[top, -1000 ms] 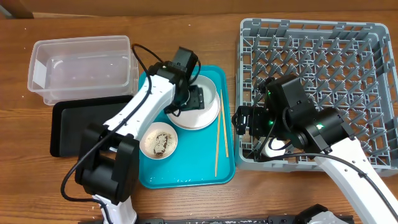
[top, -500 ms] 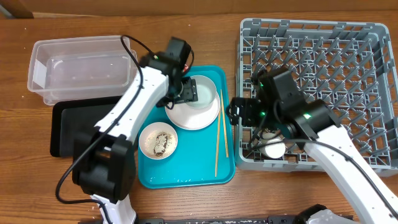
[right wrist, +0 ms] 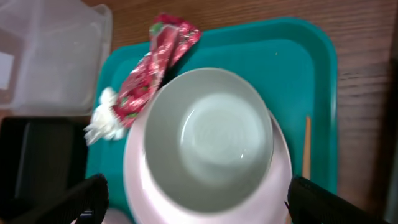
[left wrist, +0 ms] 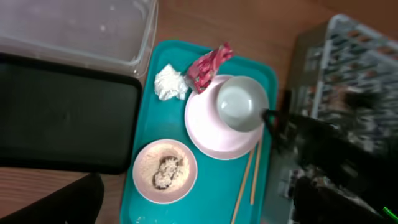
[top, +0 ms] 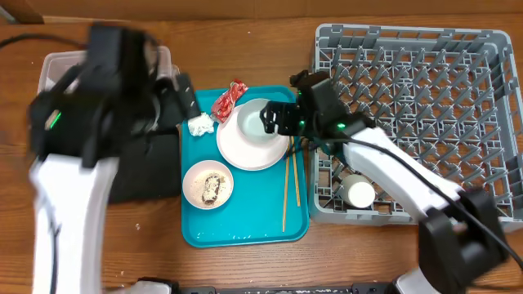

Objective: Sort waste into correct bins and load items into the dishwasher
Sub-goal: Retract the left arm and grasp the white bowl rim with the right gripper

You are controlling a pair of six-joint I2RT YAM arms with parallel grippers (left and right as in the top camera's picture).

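My right gripper is centred above the white bowl's wide opening, so next I move over and pinch the rim (right wrist: 271, 146) next to the chopsticks before I lift the bowl to the rack.
My right gripper (top: 274, 120) hangs open over an empty white bowl (top: 260, 121) that stands on the pale plate (top: 249, 151); in the right wrist view its fingers (right wrist: 90, 196) straddle the bowl (right wrist: 208, 134) without touching. A red wrapper (top: 229, 100) and a crumpled napkin (top: 199, 125) lie on the teal tray's far left. A second bowl (top: 207, 184) holds rice and brown scraps. Chopsticks (top: 287, 192) lie beside the plate. A white cup (top: 358, 193) sits in the grey rack (top: 425, 73). My left gripper (top: 176, 104) is raised and blurred over the tub, open and empty.
The teal tray (top: 245, 227) lies between the rack and the bins. The clear tub (left wrist: 81, 25) and the black tray (left wrist: 62, 118) sit side by side at left, largely hidden overhead by my left arm. Bare wood runs along the front edge.
My left gripper let go of the bowl on the plate, rose and swung left, uncovering the wrapper and napkin. My right gripper left the cup in the rack and moved left over the bowl.
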